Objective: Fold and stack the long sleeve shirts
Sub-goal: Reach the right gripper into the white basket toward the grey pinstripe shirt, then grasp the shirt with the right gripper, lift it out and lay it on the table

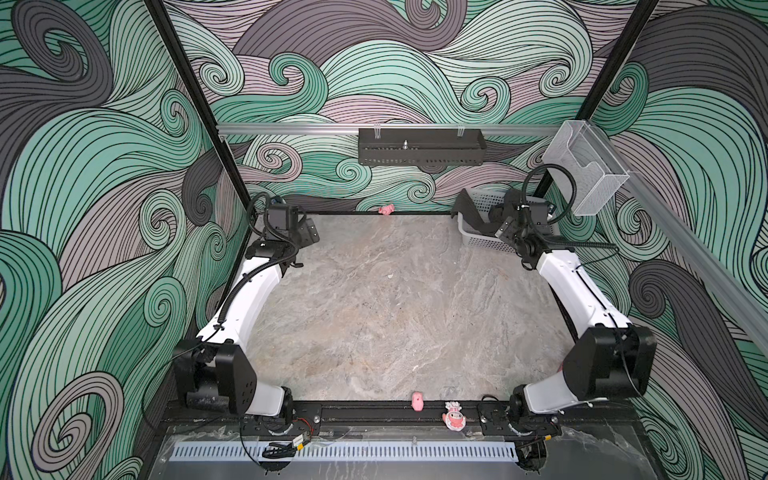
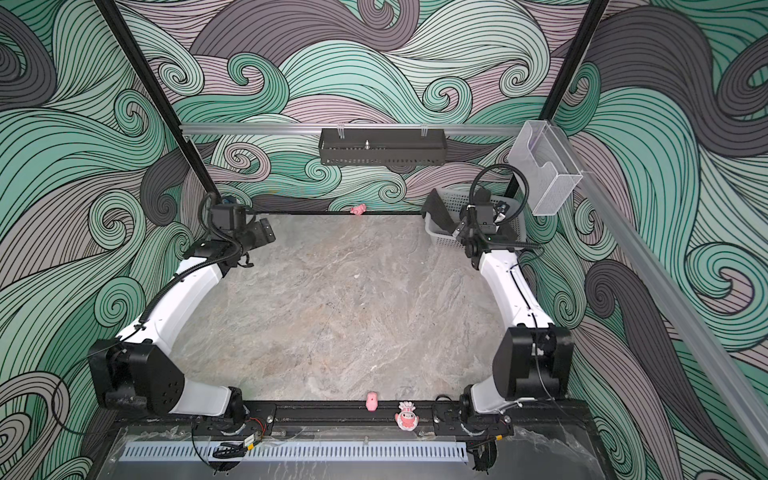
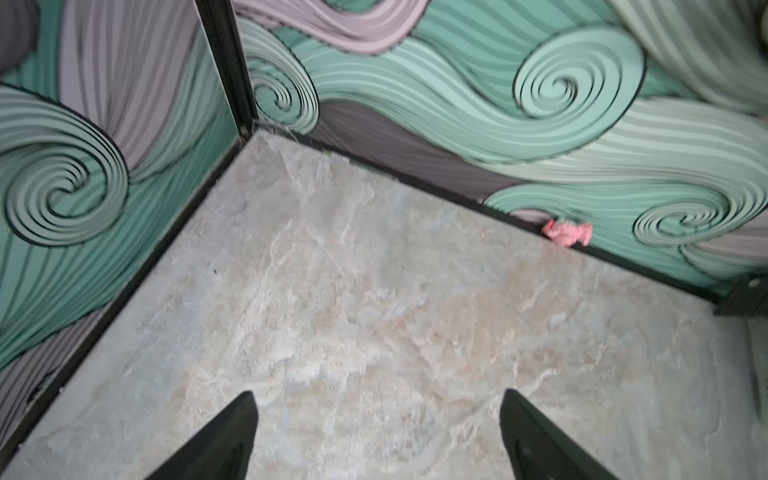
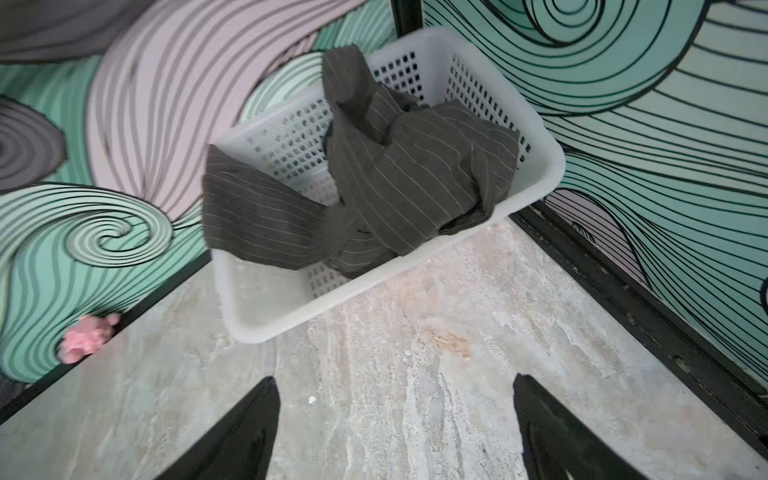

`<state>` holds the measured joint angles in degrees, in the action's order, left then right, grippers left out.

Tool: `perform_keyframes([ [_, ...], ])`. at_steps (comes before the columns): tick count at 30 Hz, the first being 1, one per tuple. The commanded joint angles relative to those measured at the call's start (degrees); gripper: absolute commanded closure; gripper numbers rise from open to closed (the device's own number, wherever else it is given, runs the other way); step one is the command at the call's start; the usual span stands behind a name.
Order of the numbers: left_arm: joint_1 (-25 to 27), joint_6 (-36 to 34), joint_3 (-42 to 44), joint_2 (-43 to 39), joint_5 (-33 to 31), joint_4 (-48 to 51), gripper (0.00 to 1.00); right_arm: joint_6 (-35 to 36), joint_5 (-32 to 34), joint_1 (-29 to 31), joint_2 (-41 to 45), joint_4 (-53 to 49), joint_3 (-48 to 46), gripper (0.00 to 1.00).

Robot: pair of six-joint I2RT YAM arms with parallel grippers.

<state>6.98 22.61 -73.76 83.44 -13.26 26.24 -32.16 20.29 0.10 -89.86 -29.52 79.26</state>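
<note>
The robot's right gripper will close on the bunched middle (image 1: 507, 213) (image 4: 416, 172) of the charcoal shirt inside the white basket, next to the flap that hangs over the basket's rim.
One long sleeve shirt (image 4: 415, 174), dark charcoal with thin pale pinstripes, lies crumpled in a white perforated basket (image 4: 266, 307) at the table's back right corner. A flap of it hangs over the basket's rim. Both top views show the shirt (image 1: 469, 212) (image 2: 438, 212) in the basket (image 1: 482, 243) (image 2: 440, 239). My right gripper (image 4: 395, 378) (image 1: 505, 233) hovers over bare table just in front of the basket, open, nothing between its fingers. My left gripper (image 3: 378, 395) (image 1: 309, 235) is open and empty near the back left corner, far from the shirt.
The marble tabletop (image 1: 395, 311) is walled on three sides. A pink toy (image 1: 386, 209) sits at the back edge. Another pink toy (image 1: 417, 401) and a small cartoon figure (image 1: 454, 415) rest on the front rail. A black shelf (image 1: 422, 151) and clear box (image 1: 586, 166) hang above.
</note>
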Motion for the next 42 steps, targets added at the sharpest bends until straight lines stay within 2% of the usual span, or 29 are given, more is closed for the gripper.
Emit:
perform_keyframes([
  [1, 2.2, 2.2, -2.1, 2.7, 1.7, 6.7, 0.03, -2.1, -0.6, -2.6, -4.9, -8.1, 5.4, 0.06],
  [2, 2.9, 2.3, -2.7, 3.5, 1.7, 6.8, 0.02, -2.1, -0.8, -3.2, -6.6, -8.5, 6.8, 0.01],
  [9, 6.7, 2.6, -6.6, 9.4, 2.3, 6.6, 0.02, -1.0, -2.2, -6.3, -20.3, -9.5, 19.4, 0.01],
  [18, 7.5, 2.4, -9.5, 11.1, 2.6, 6.6, 0.02, -1.8, -6.7, -7.1, -34.5, -9.5, 34.2, 0.01],
  [23, 7.5, 1.9, -9.8, 11.5, 2.7, 6.1, 0.02, -3.6, -6.8, -7.3, -41.4, -10.7, 41.8, 0.03],
  [25, 7.5, 1.8, -9.9, 11.7, 3.2, 6.1, 0.01, -4.0, -7.2, -7.2, -43.6, -11.8, 44.8, 0.08],
  [26, 7.5, 1.8, -9.9, 11.7, 3.6, 6.1, 0.01, -4.3, -7.5, -7.2, -44.1, -11.8, 45.5, 0.14],
  [28, 7.5, 1.7, -10.0, 11.6, 4.4, 5.9, 0.03, -4.2, -8.2, -7.1, -43.9, -11.8, 46.6, 0.34],
  [30, 7.5, 1.7, -10.1, 11.4, 5.0, 5.9, 0.08, -3.8, -8.1, -6.8, -42.6, -11.5, 46.8, 0.65],
  [33, 7.5, 1.8, -9.9, 10.8, 6.0, 5.6, 0.18, -2.4, -8.7, -6.0, -39.1, -10.8, 46.8, 0.98],
  [36, 7.5, 1.9, -9.5, 9.8, 7.4, 5.1, 0.30, -1.2, -12.4, -5.2, -32.8, -7.1, 42.6, 1.00],
  [39, 7.5, 2.0, -8.6, 7.7, 8.1, 4.9, 0.31, 1.3, -13.4, -3.2, -22.4, 0.8, 34.8, 1.00],
  [42, 7.5, 2.0, -5.9, 4.7, 8.3, 3.0, 0.32, 3.3, -15.1, -0.7, -15.1, 3.6, 33.4, 1.00],
])
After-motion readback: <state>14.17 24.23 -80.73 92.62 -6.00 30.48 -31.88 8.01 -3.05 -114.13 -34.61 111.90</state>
